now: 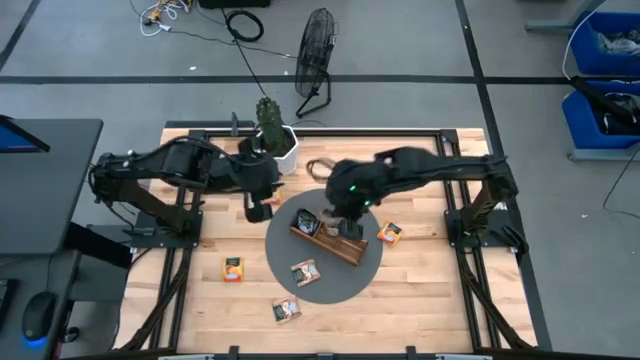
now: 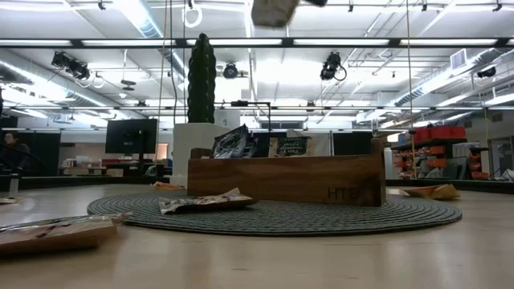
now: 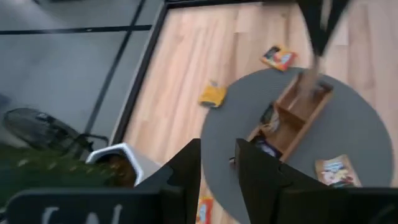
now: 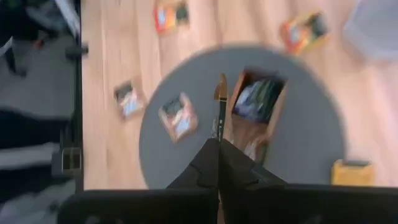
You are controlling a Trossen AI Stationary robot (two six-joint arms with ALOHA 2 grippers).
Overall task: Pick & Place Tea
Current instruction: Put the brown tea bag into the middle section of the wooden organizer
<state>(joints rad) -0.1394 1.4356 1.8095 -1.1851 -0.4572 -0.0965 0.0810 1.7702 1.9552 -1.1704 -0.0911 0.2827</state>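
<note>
I will use my right gripper to set the tea packet down in the tray's middle compartment [image 1: 332, 234] [image 4: 252, 132], next to the dark packets.
The brown wooden tray [image 1: 328, 240] sits on a round grey mat [image 1: 355, 275] and holds dark packets in its left compartment [image 4: 256, 98]. My right gripper [image 4: 219, 144] hovers above the tray, shut on a thin tea packet [image 4: 220, 106] seen edge-on. My left gripper [image 3: 217, 167] hangs open and empty over the wood left of the mat. Loose packets lie flat: one on the mat [image 1: 305, 272], an orange one [image 1: 233, 268], another [image 1: 287, 309], and an orange one right of the tray [image 1: 389, 233]. My right gripper pinches the tea packet between its two fingers by its upper edge [image 4: 219, 138], coming from above and pointing down. The packet hangs below the fingers, lifted clear, high over the tray [image 2: 275, 12].
A cactus in a white pot [image 1: 275, 135] stands at the far edge behind the mat, close to my left arm. A black fan [image 1: 315, 60] stands on the floor beyond the table. Bare wood lies along the near edge [image 1: 420, 310].
</note>
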